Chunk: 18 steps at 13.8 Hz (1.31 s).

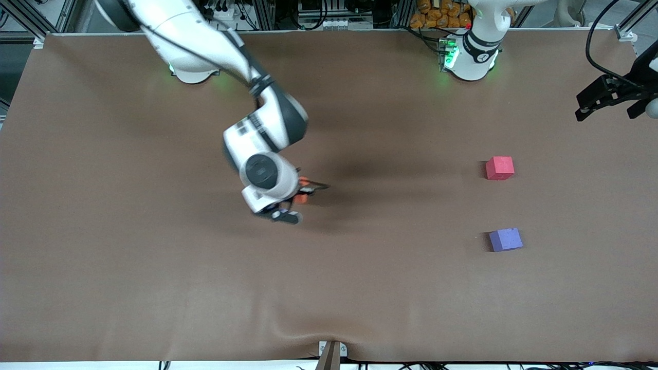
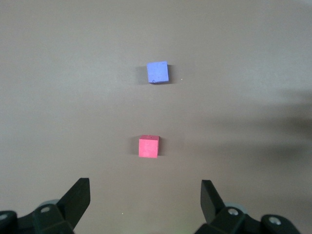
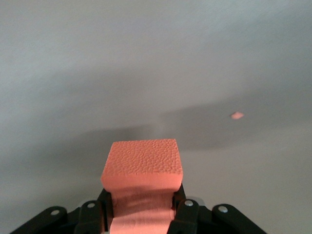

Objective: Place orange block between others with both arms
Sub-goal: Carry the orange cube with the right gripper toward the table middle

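Note:
Next, my right gripper sets the orange block down on the bare brown cover in the middle of the table (image 1: 335, 186), slightly toward the pinkish-red cube.
The orange block (image 3: 142, 163) is squeezed between the fingers of my right gripper (image 3: 141, 207), which is shut on it. In the front view only a sliver of the orange block (image 1: 303, 181) shows beside the right gripper (image 1: 306, 189), over the middle of the table. The pinkish-red cube (image 1: 499, 168) and the purple-blue cube (image 1: 506, 239) lie toward the left arm's end, the purple-blue one nearer the front camera, with a gap between them. My left gripper (image 1: 605, 97) hangs high at that end, open and empty (image 2: 145, 185), looking down on the pinkish-red cube (image 2: 148, 146) and the purple-blue cube (image 2: 158, 72).
A brown cover (image 1: 154, 282) lies over the whole table, with a small wrinkle (image 1: 329, 334) at its front edge above a clamp (image 1: 331, 354). The left arm's base (image 1: 470, 56) stands at the back edge.

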### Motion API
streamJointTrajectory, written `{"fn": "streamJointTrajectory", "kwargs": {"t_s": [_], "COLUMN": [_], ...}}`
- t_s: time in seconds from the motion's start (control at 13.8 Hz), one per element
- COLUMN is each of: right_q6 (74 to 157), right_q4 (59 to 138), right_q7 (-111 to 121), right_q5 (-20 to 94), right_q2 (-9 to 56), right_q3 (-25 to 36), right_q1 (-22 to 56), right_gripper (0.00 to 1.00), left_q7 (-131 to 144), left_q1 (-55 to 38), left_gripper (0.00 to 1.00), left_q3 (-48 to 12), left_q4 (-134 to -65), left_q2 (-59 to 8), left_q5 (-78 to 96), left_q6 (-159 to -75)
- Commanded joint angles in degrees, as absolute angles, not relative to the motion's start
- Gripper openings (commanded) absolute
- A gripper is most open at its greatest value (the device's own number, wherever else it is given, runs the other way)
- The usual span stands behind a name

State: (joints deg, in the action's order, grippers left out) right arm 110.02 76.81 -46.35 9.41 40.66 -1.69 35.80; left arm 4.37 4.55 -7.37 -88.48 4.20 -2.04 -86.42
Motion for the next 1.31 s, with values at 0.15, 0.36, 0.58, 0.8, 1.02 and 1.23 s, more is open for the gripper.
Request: {"fn": "streamJointTrajectory", "kwargs": {"t_s": [0.15,0.36,0.58,0.8,1.02,1.23], "right_q6": [118.30,121.27,122.69,122.61,121.03,114.45], "right_q4": [76.82,76.82,76.82,76.73,76.29,76.03], "right_q7": [-50.97,-51.42,-51.50,-51.50,-51.24,-50.63], "right_q5": [9.76,8.80,8.61,8.70,8.70,8.61], "right_q2": [42.97,45.08,47.37,47.20,46.06,43.60], "right_q3": [-0.88,-0.79,-0.62,-0.62,0.69,4.73], "right_q1": [42.53,43.50,44.65,44.04,43.95,43.24], "right_gripper": [0.00,0.04,0.12,0.85,1.00,1.00], "left_q7": [3.77,4.31,3.43,3.43,3.16,4.47], "left_q1": [7.20,8.09,7.91,7.30,6.68,5.02], "left_gripper": [1.00,1.00,1.00,1.00,1.00,1.00], "left_q3": [-7.47,-7.47,-7.64,-8.08,-8.26,-8.26], "left_q4": [-87.54,-87.28,-87.54,-87.80,-87.98,-87.28], "left_q2": [3.34,3.08,2.55,2.29,1.23,-0.26], "left_q5": [-3.43,-3.43,-5.97,-5.98,-5.98,-5.62], "left_q6": [-82.44,-82.53,-82.44,-82.18,-82.18,-82.61]}}
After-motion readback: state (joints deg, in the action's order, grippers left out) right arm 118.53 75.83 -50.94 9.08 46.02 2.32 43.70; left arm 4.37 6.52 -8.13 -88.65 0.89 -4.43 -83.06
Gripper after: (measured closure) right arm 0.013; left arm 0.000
